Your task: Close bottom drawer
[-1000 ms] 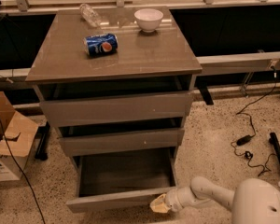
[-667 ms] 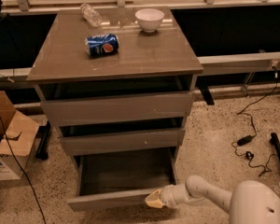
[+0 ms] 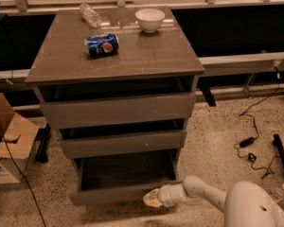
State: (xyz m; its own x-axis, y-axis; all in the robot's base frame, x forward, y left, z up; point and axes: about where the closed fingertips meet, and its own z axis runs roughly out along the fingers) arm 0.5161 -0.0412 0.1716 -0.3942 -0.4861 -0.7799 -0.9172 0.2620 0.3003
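Observation:
The gripper should release the bottom drawer once its front is pushed in close beneath the middle drawer (image 3: 126,174).
The bottom drawer (image 3: 118,194) of the grey-brown wood-grain cabinet stands pulled out, its flat handleless front low in the view and its plain grey box inside showing empty. My gripper (image 3: 151,199) is at the end of the white arm reaching in from the lower right. Its tip rests against the right part of the drawer front. The two drawers above sit only slightly out.
On the cabinet top (image 3: 151,56) lie a blue soda can (image 3: 101,45), a white bowl (image 3: 149,19) and a clear plastic bottle (image 3: 90,14). An open cardboard box (image 3: 9,141) stands at the left. Black cables (image 3: 250,145) run over the speckled floor at the right.
My gripper and arm have moved left along the drawer front. The bottom drawer looks pushed in a little.

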